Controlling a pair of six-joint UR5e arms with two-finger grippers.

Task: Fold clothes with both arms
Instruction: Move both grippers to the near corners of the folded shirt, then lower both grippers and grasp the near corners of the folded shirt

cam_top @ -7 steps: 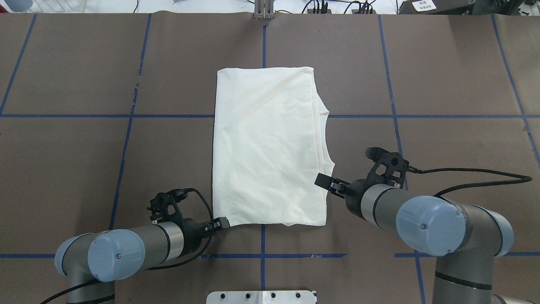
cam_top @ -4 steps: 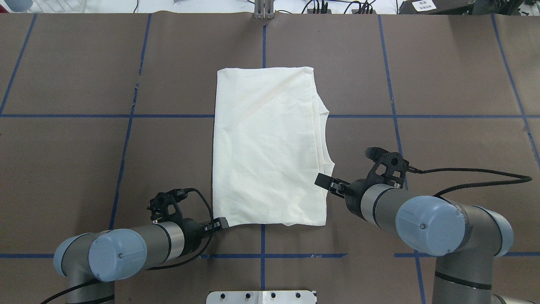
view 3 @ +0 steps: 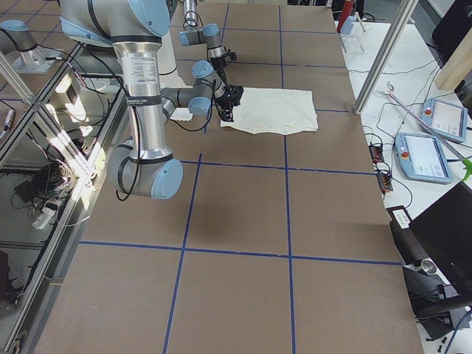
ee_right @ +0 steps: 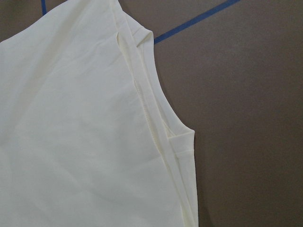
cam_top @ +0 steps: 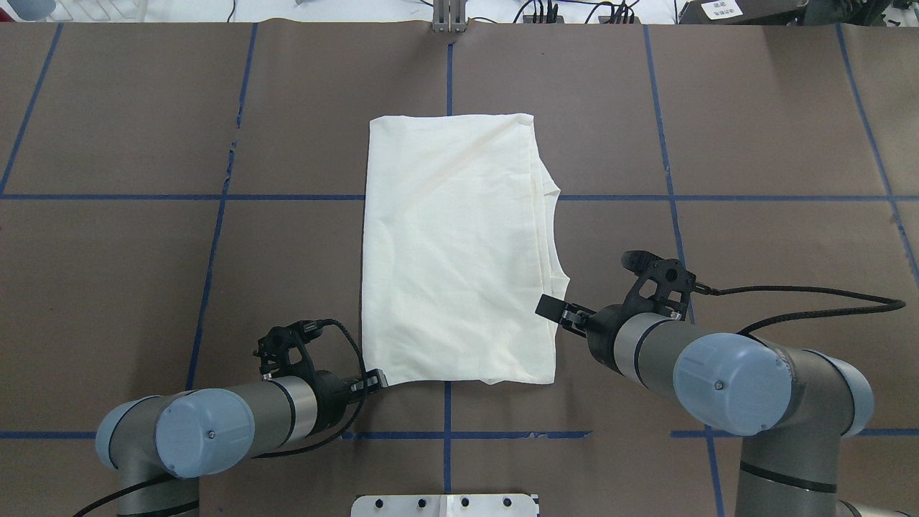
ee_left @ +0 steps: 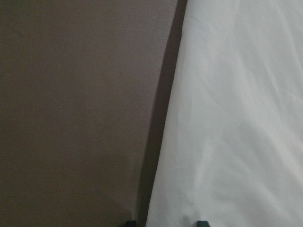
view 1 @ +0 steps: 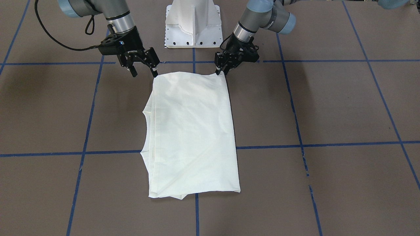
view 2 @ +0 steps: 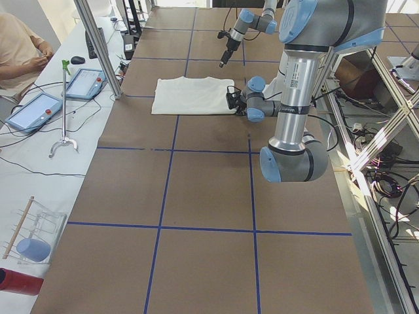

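Note:
I need to next close my right gripper on the cream shirt's layered hems [view 1: 153,88] [ee_right: 191,219] next to its near corner, across from the corner at my left gripper.
The cream shirt [cam_top: 452,251] lies folded into a tall rectangle, plain side up, on the brown table; no print shows. It also shows in the front view [view 1: 192,131]. My left gripper [cam_top: 375,379] [view 1: 221,71] sits low at the shirt's near-left corner. In the left wrist view its fingertips [ee_left: 202,223] stand slightly apart, with the shirt's edge [ee_left: 236,118] between them. My right gripper [view 1: 143,71] [cam_top: 549,309] is open and empty, just above the shirt's near-right edge, where layered hems [ee_right: 156,127] show.
The white pedestal base [view 1: 193,23] stands at the robot's side of the table. Blue tape lines [cam_top: 215,197] grid the brown surface. A person [view 2: 19,46] and tablets [view 2: 33,110] are at a side bench beyond the far edge.
My left arm has shifted a little, and its gripper has tilted slightly at the shirt's corner. My right arm and the shirt have not moved.

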